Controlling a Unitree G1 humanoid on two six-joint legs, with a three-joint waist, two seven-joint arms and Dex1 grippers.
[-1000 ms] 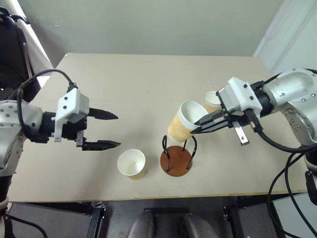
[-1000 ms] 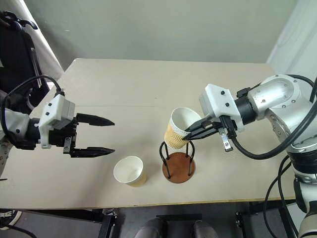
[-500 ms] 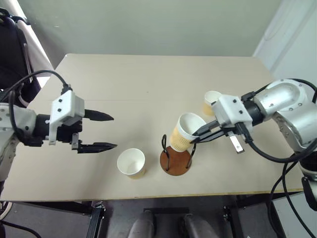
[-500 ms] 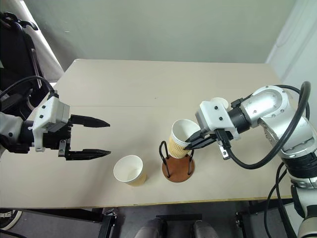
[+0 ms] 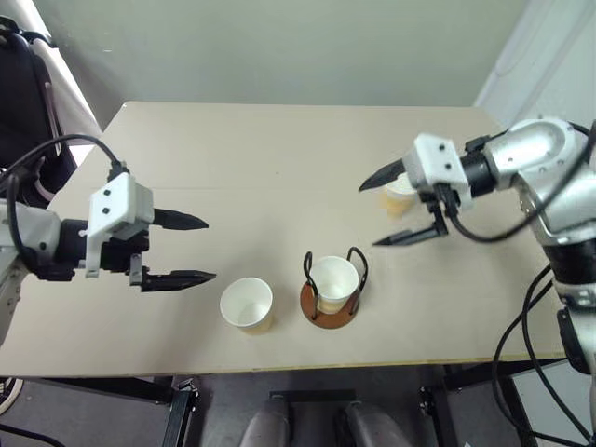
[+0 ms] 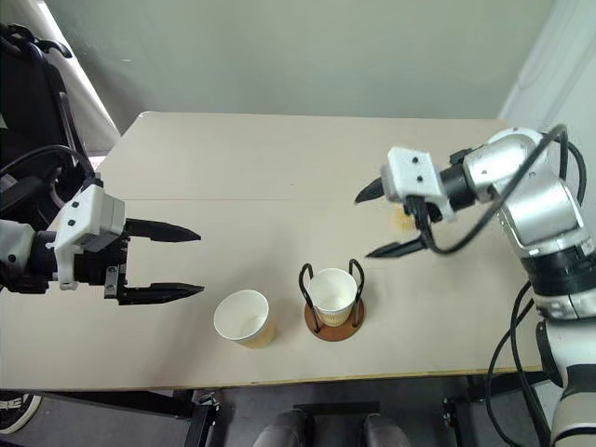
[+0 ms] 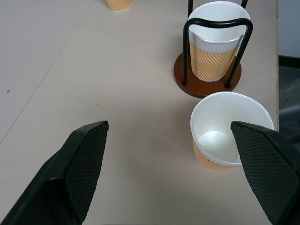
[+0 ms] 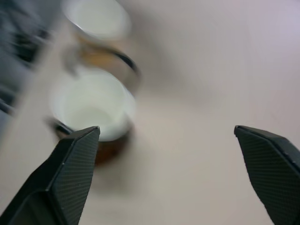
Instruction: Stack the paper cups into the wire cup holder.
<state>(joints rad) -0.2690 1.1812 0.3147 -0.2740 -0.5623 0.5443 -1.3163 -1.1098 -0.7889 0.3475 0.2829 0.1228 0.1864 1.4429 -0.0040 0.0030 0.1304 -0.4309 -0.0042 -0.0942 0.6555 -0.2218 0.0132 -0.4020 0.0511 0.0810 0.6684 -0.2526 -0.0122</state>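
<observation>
The paper cup farthest back on the table is next for my right gripper, which should go to it and close on the near side of that cup's rim (image 5: 402,193).
One paper cup (image 5: 333,279) stands upright inside the wire cup holder (image 5: 328,317), between its black loops, near the table's front edge. To its left, a second paper cup (image 5: 248,305) stands loose on the table. The third paper cup (image 5: 400,197) is farther back on the right, partly hidden by my right gripper (image 5: 370,215). That gripper is open and empty, hovering above and behind the holder. My left gripper (image 5: 210,250) is open and empty, left of the loose cup (image 7: 229,126) and pointing toward it.
The beige table (image 5: 279,149) has bare room across its middle and back. Its front edge runs just in front of the holder. A black chair (image 5: 19,84) stands beyond the table's left corner, against the wall.
My right gripper has opened and let go of the cup, which now stands upright in the holder. The gripper has pulled back toward the third cup. The left arm has moved slightly to the left.
</observation>
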